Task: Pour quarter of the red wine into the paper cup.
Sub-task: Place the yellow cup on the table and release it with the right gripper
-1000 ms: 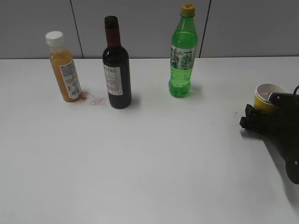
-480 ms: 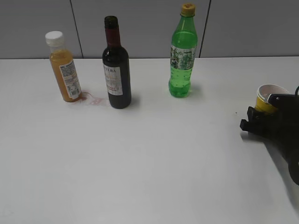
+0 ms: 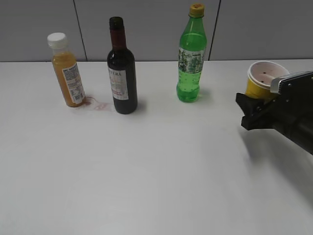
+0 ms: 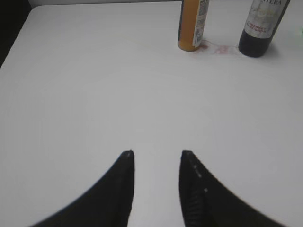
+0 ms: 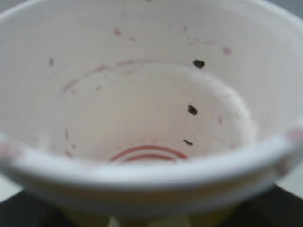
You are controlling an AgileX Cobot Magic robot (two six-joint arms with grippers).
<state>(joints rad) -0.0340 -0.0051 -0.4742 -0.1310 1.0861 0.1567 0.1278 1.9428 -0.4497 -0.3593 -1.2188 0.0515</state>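
The robot's right gripper needs to release the yellow paper cup on the table [image 3: 105,152] in front of the red spill marks.
The red wine is in a dark glass bottle [image 3: 122,73] with a white label, standing upright at the back left; its lower part also shows in the left wrist view [image 4: 260,26]. The yellow paper cup [image 3: 264,77] hangs above the table at the right, tilted, with my right gripper [image 3: 258,100] shut on its lower wall. In the right wrist view the cup's white inside [image 5: 151,109] fills the frame, with red stains, dark specks and a thin red ring at the bottom. My left gripper [image 4: 157,156] is open over bare table, nothing between its fingers.
An orange juice bottle [image 3: 68,73] with a white cap stands left of the wine bottle. A green soda bottle [image 3: 190,58] stands at the back middle. Faint red spill marks [image 3: 98,105] lie on the white table [image 3: 161,171] between juice and wine.
My right gripper has closed on the paper cup and raised it off the table, moving up and slightly left. The bottles and the left gripper have not moved.
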